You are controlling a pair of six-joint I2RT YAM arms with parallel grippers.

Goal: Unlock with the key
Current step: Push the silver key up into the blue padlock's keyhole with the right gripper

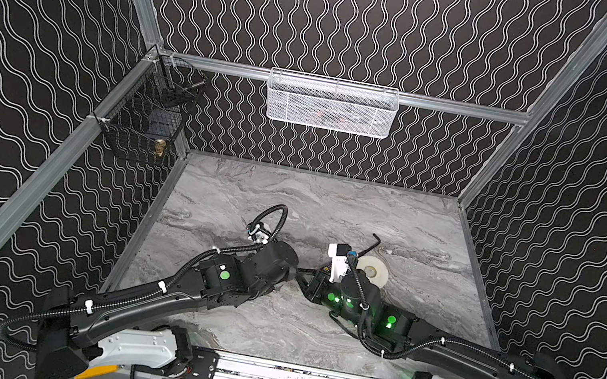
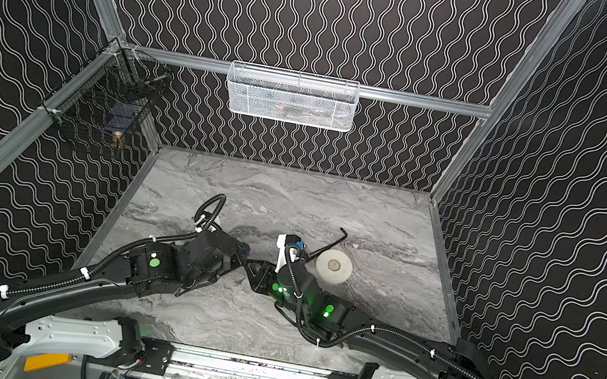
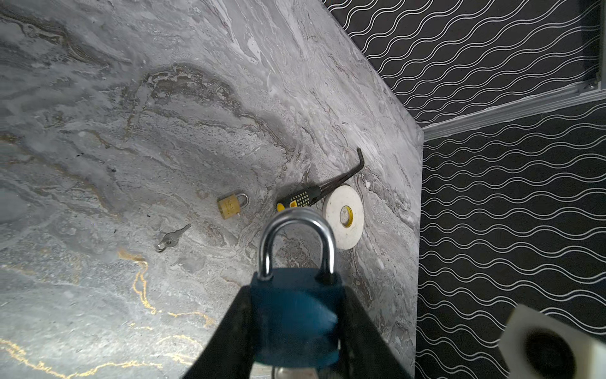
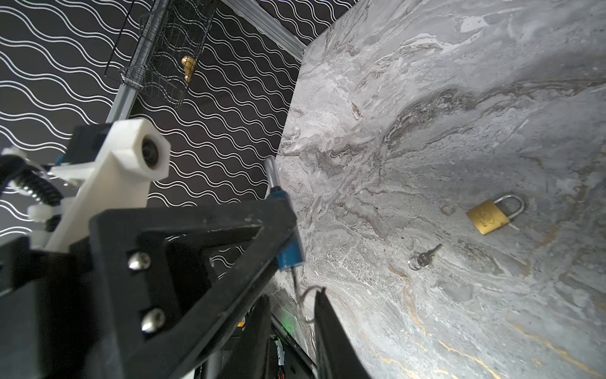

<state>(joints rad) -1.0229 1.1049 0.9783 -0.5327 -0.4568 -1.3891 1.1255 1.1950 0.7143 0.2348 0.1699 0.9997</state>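
Note:
My open right gripper is meeting only the wire ring of the key in the blue padlock, so next I close it on the key's head [image 4: 298, 295] and turn the key.
A blue padlock [image 3: 295, 315] with a silver shackle sits between the fingers of my left gripper [image 3: 295, 295], which is shut on its body. In the right wrist view a key [image 4: 296, 280] sticks out of the bottom of the blue padlock [image 4: 290, 254], and its wire ring hangs between the fingers of my right gripper [image 4: 292, 295]. Those fingers stand apart, and the ring touches one of them. In both top views the left gripper [image 1: 288, 276] and the right gripper [image 1: 306, 280] meet tip to tip above the table's middle. A brass padlock [image 3: 231, 205] and a second key [image 3: 170, 239] lie on the table.
A yellow-black screwdriver [image 3: 298, 198], a black hex key [image 1: 374, 245] and a white tape roll [image 1: 374, 271] lie behind the right arm. A white mesh basket [image 1: 331, 105] hangs on the back wall, a black wire basket [image 1: 146, 116] at the left corner.

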